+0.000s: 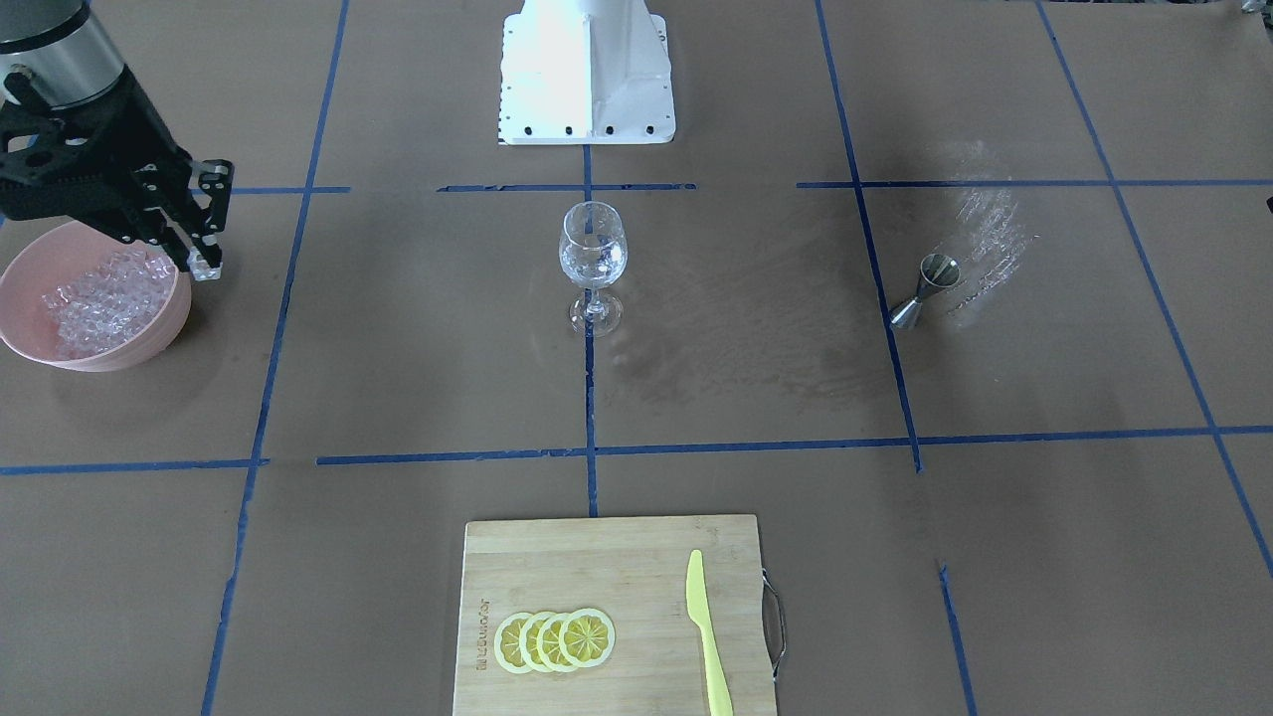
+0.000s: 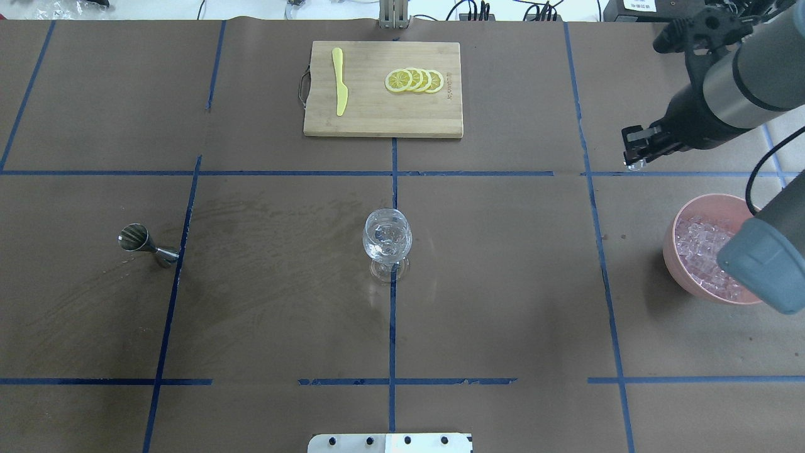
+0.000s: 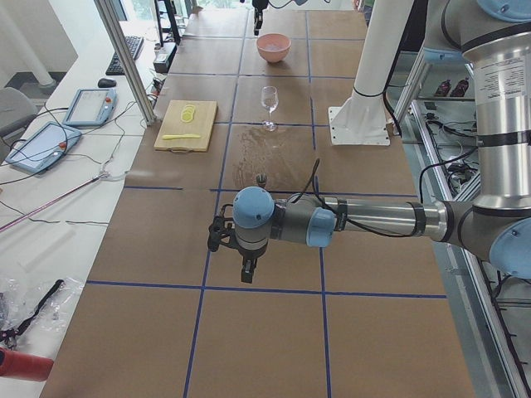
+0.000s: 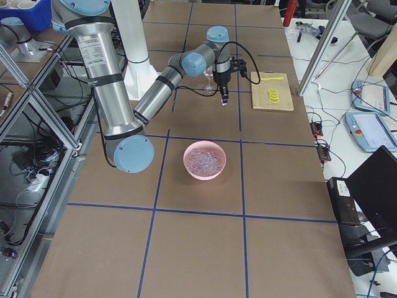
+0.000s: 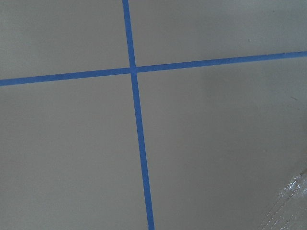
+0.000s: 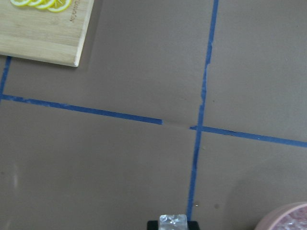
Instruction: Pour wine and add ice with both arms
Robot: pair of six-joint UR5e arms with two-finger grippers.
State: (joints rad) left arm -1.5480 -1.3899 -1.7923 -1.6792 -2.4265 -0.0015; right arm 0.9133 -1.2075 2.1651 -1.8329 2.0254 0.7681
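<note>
Next, my right gripper lets go of the ice cube inside the bowl of the upright wine glass [image 1: 593,249], onto the glass's clear contents.
My right gripper [image 1: 204,264] is shut on one small clear ice cube [image 6: 173,221] and holds it above the table just beside the pink bowl [image 1: 129,350]. The bowl is full of ice [image 1: 99,298]. The gripper also shows in the overhead view [image 2: 635,162] beyond the bowl [image 2: 685,280]. The wine glass [image 1: 593,261] stands upright at the table's middle, with something clear and glinting in its bowl [image 2: 387,239]. My left gripper [image 3: 246,269] hangs over bare table far from the glass; I cannot tell whether it is open or shut.
A steel jigger [image 1: 927,288] stands on the robot's left side of the glass. A wooden cutting board [image 1: 612,557] at the far edge carries lemon slices [image 1: 555,639] and a yellow knife [image 1: 708,636]. The white pedestal [image 1: 587,70] is behind the glass.
</note>
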